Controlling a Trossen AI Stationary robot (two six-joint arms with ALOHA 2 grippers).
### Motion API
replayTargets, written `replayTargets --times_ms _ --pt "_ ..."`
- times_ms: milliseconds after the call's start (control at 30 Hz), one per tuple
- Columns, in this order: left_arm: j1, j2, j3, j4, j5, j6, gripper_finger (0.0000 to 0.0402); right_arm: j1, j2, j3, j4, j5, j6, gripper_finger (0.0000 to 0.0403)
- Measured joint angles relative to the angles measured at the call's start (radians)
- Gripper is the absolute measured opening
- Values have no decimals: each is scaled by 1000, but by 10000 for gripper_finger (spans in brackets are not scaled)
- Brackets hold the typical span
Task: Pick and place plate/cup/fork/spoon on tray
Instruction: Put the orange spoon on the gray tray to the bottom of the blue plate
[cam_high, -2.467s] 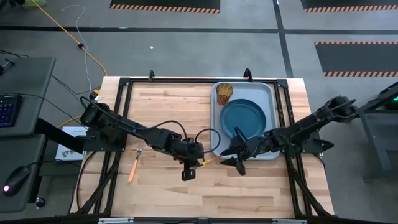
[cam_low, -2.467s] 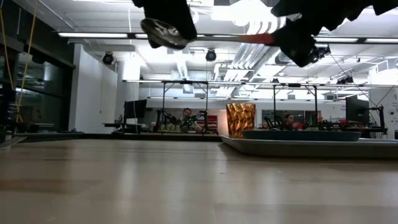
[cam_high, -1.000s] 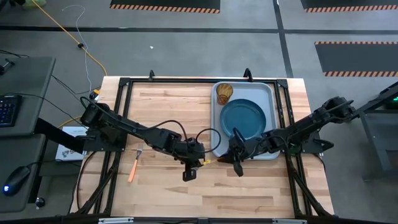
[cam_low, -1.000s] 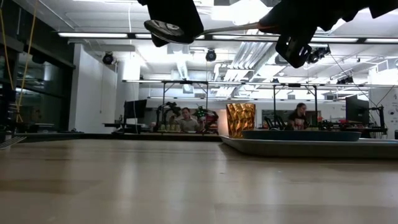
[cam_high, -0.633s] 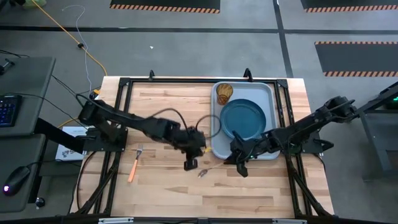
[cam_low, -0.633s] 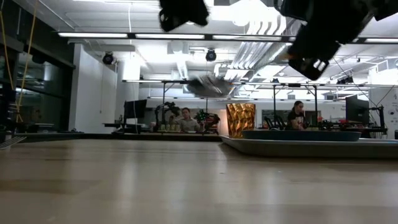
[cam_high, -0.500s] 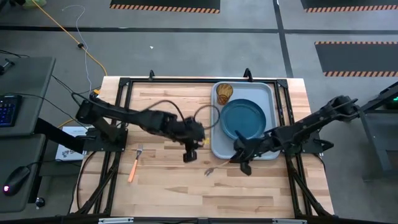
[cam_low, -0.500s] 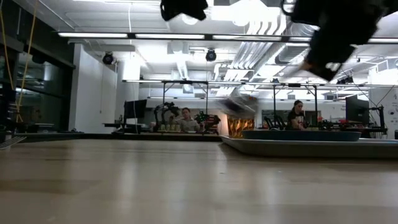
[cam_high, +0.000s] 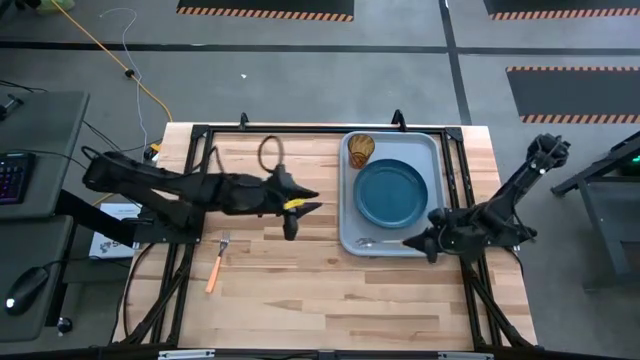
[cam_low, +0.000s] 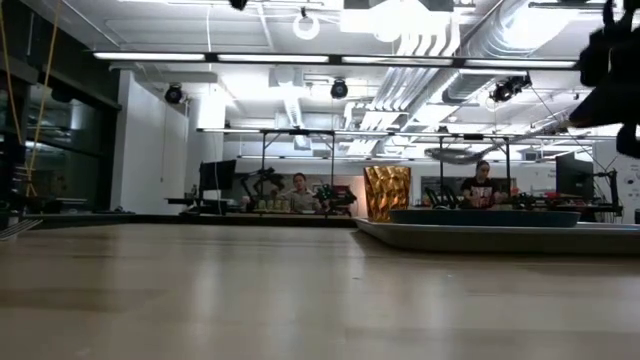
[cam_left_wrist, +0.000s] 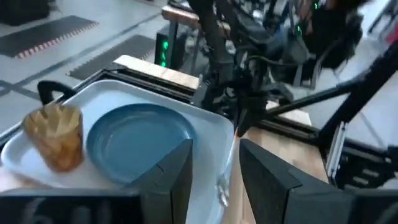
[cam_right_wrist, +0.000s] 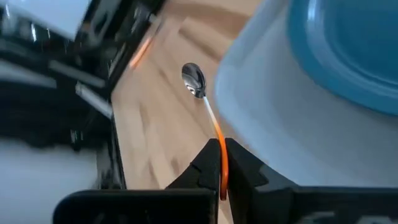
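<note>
My right gripper has the spoon. It will let go of it between the dark blue plate and the tray's near rim (cam_high: 388, 233) (cam_right_wrist: 308, 102).
The light blue-grey tray (cam_high: 392, 243) lies at the table's far right with the dark blue plate (cam_high: 391, 191) and the amber cup (cam_high: 361, 150) on it. My right gripper (cam_high: 424, 243) is at the tray's near right corner, shut on the spoon (cam_high: 385, 242), whose silver bowl (cam_high: 365, 242) points left over the tray's near rim. My left gripper (cam_high: 303, 208) is open and empty above the table's middle, left of the tray. The orange-handled fork (cam_high: 215, 265) lies flat on the table at the near left. My right gripper pinches the spoon's orange handle (cam_right_wrist: 221, 157) between its two fingers, at the handle's free end. The fingers lie along the handle, coming from the table's right. The spoon sticks out ahead of the fingers, bowl (cam_right_wrist: 193, 79) foremost; whether it touches the tray I cannot tell.
The left wrist view shows the tray (cam_left_wrist: 205, 121), plate (cam_left_wrist: 140, 140), cup (cam_left_wrist: 56, 134) and my right arm beyond them. Black frame rails run along the table's edges. Bare wood lies between the fork and the tray. People sit in the room behind.
My left gripper has let go of the spoon's bowl end and drawn back toward the table's left and far edge. My right gripper has carried the spoon toward the table's right, from over the bare wood to the tray's near rim, with the bowl still pointing left.
</note>
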Motion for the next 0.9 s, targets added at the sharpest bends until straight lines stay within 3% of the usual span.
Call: replayTargets --times_ms 133,200,300,533,900 --pt "-26 -39 -141 338 -69 3 122 -9 25 -43 16 60 126 0" --pt "-37 -40 -176 492 -81 21 122 -25 36 -59 3 35 185 0" --pt "-43 -40 -202 598 -88 53 122 -57 69 -62 -1 -20 229 0" --pt "-43 -41 -204 621 -89 72 122 -133 118 -62 -43 -89 306 0" --pt "-43 -41 -204 635 -88 79 122 -214 131 -61 -69 -186 295 12"
